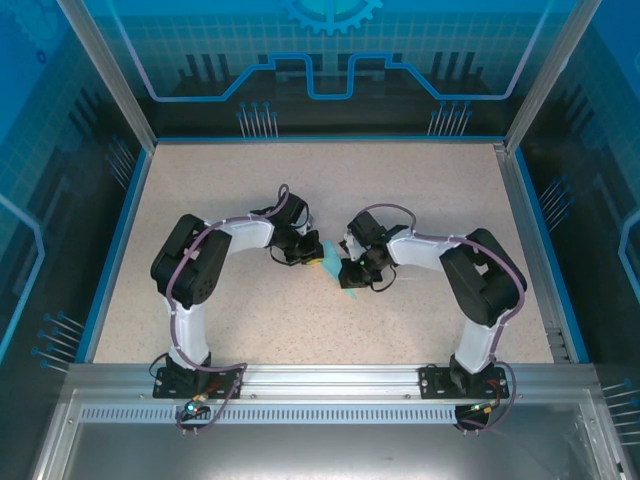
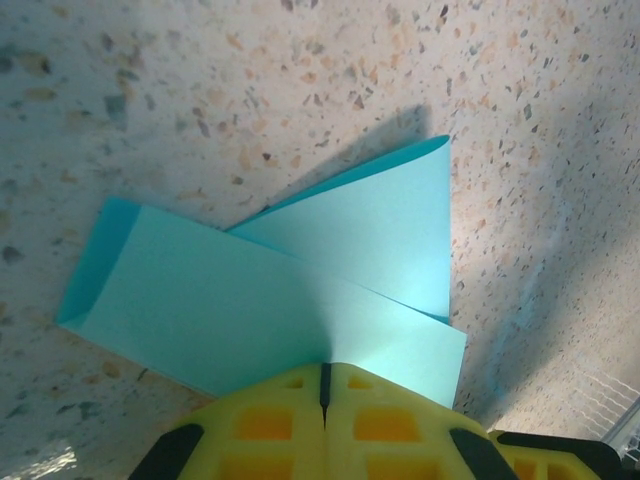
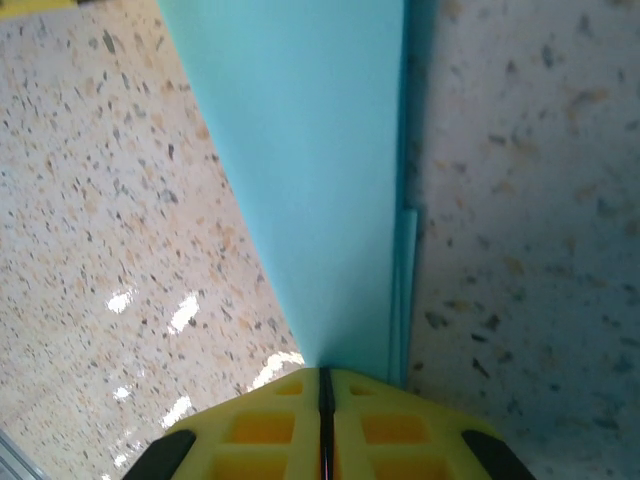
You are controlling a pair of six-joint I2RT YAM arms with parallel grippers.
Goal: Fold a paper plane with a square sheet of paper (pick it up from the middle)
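Observation:
The paper is lying on its side with its flaps overlapping. My left gripper needs to pinch its body (image 1: 332, 261) from above and stand it upright before it spreads the flaps.
The square sheet of paper (image 1: 329, 262) is light cyan and folded into overlapping flaps, and it sits between the two grippers at the middle of the table. My left gripper (image 1: 310, 250) is shut on its near edge. In the left wrist view the yellow fingertips (image 2: 290, 400) meet at the paper (image 2: 300, 290), whose two flaps fan out above the speckled table and cast a shadow on it. My right gripper (image 1: 350, 270) is also shut on the paper. In the right wrist view the paper (image 3: 310, 150) runs away from the closed gripper (image 3: 325, 378) as a long strip that narrows toward it, with a folded edge on the right.
The speckled beige table (image 1: 230, 190) is bordered by blue edging and an aluminium frame (image 1: 330, 378) along the near side. Both arms bend inward from their bases (image 1: 195, 380) (image 1: 465, 382). Open tabletop lies all round the paper.

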